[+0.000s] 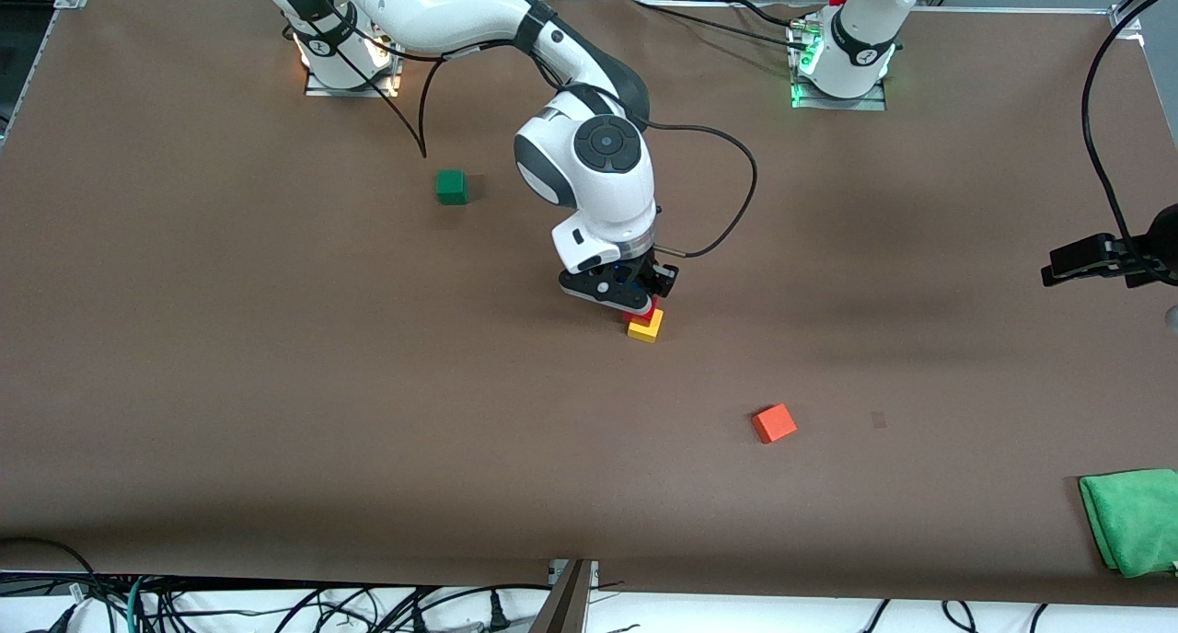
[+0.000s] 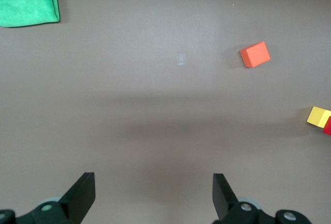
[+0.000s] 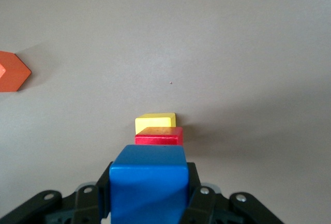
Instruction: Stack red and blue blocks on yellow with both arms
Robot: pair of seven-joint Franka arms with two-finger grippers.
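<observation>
The blue block will go down on top of the red block [image 1: 641, 297] [image 3: 147, 175] from my right gripper.
The yellow cube [image 1: 645, 328] sits mid-table with the red block [image 1: 640, 315] on top of it. Both show in the right wrist view, yellow [image 3: 155, 121] under red [image 3: 159, 136]. My right gripper [image 1: 628, 293] is shut on the blue block [image 3: 149, 182] and holds it just over the red block. I cannot tell whether blue touches red. My left gripper [image 1: 1077, 260] waits open and empty over the left arm's end of the table. Its view [image 2: 153, 177] shows bare table between the fingers, with yellow [image 2: 317, 116] and red [image 2: 328, 125] at the edge.
An orange-red cube [image 1: 774, 423] lies nearer the front camera than the stack, toward the left arm's end. A dark green cube [image 1: 451, 187] lies toward the right arm's base. A green cloth [image 1: 1132, 518] lies at the near corner of the left arm's end.
</observation>
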